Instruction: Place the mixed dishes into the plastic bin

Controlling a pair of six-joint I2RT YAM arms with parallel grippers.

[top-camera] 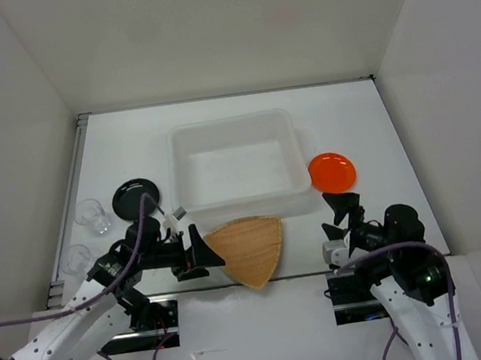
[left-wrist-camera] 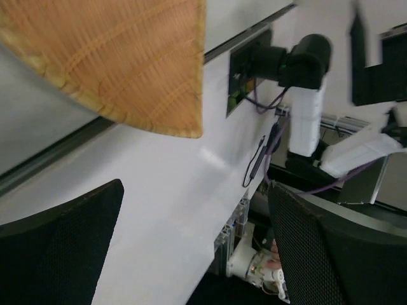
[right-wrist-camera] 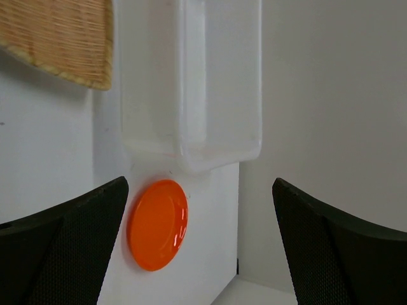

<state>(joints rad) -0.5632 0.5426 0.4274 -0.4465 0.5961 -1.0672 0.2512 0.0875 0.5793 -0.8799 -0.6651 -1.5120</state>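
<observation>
Next, my left gripper closes on the slanting edge [top-camera: 231, 270] [left-wrist-camera: 54, 76] of the tan woven dish, roughly halfway along the side of it that faces toward the clear cups.
The translucent plastic bin [top-camera: 230, 127] stands empty mid-table. The tan woven dish [top-camera: 250, 248] lies in front of it near the table's front edge. The orange plate [top-camera: 333, 172] lies right of the bin. The black plate [top-camera: 136, 198] lies left of it, with two clear cups [top-camera: 93, 216] further left. My left gripper [top-camera: 207, 251] is open and empty just left of the woven dish [left-wrist-camera: 114, 57]. My right gripper [top-camera: 344, 207] is open and empty just in front of the orange plate [right-wrist-camera: 158, 223]; the bin [right-wrist-camera: 219, 95] lies beyond.
White enclosure walls [top-camera: 32, 108] close in the table on the left, back and right. A metal rail [top-camera: 303, 274] runs along the table's front edge. The right arm's base [left-wrist-camera: 305, 82] shows in the left wrist view.
</observation>
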